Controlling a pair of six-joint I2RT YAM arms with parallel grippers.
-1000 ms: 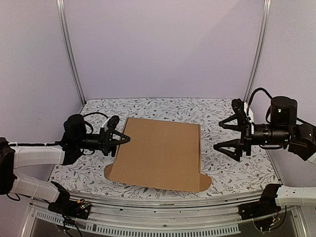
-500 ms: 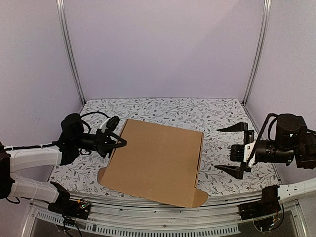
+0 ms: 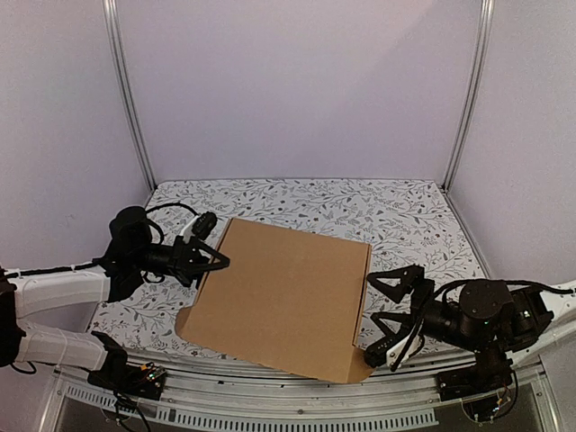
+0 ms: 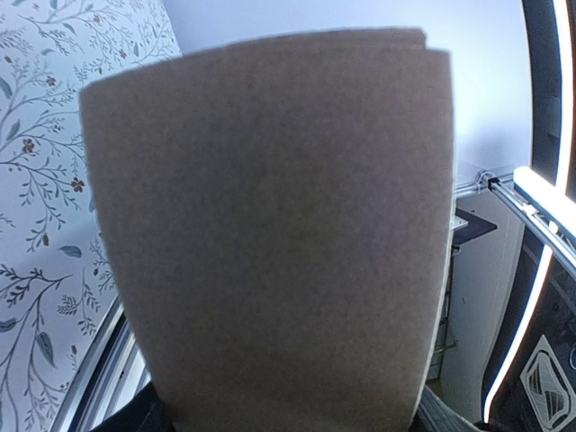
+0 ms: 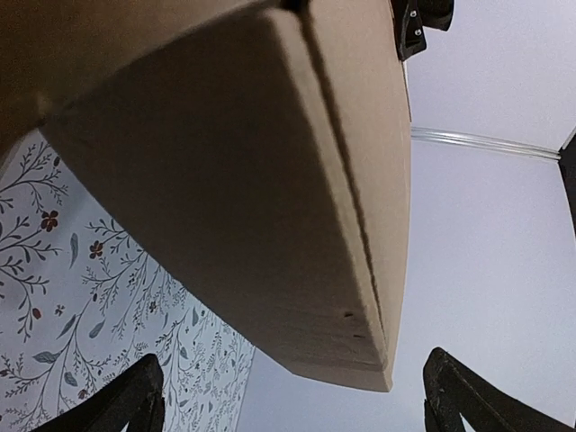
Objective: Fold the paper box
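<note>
Next, I bring my right gripper to close around the middle of the paper box's free side edge (image 3: 364, 287) (image 5: 281, 261), which lies opposite my left gripper.
The paper box (image 3: 283, 297) is a flat brown cardboard slab, its near side flaps sticking out, held tilted above the floral table. My left gripper (image 3: 214, 259) is shut on the box's left edge; in the left wrist view the cardboard (image 4: 270, 225) fills the middle and hides the jaws, with table and wall visible at the sides. My right gripper (image 3: 380, 319) is open wide, low at the near right, just beside the box's right edge and not touching it. From the right wrist, the box's corner (image 5: 225, 180) hangs above and ahead of the open gripper (image 5: 297, 405), both fingertips (image 5: 135, 396) apart from it.
The floral table (image 3: 405, 216) is bounded by purple walls and two metal posts (image 3: 126, 99) (image 3: 468, 99). A metal rail (image 3: 270, 396) runs along the near edge, just below the box's near flap (image 3: 360, 367).
My right arm has swung down from the right side to low beside the box's right edge, its jaws still wide. The left gripper tilted the box and drew it nearer, then held still.
</note>
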